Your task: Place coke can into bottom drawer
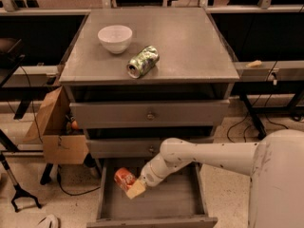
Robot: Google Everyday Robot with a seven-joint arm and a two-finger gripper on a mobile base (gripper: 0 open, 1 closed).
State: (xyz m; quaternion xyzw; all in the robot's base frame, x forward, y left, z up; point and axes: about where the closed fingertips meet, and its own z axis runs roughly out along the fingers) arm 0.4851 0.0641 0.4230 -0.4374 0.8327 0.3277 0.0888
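The coke can is to go on the bottom drawer's grey bottom (146, 200), midway across and nearer the drawer's front edge. Next, my gripper should lower it and let go of it there. The can is now still well above that spot, so it's too early to let go.
The coke can (123, 177), red with white lettering, is held in my gripper (132, 186) over the left part of the open bottom drawer (151, 220). The gripper is shut on the can, with a tan finger pad (137, 189) showing against its lower right side. The can is tilted and appears inside the drawer's outline, over its grey floor; I cannot tell if it touches. My white arm reaches in from the lower right. The drawer is pulled out toward the camera.
On the cabinet top stand a white bowl (115, 37) and a green-and-silver can (142, 61) lying on its side. Two shut drawers with round knobs (150, 115) are above the open one. A cardboard box (56, 132) stands left of the cabinet.
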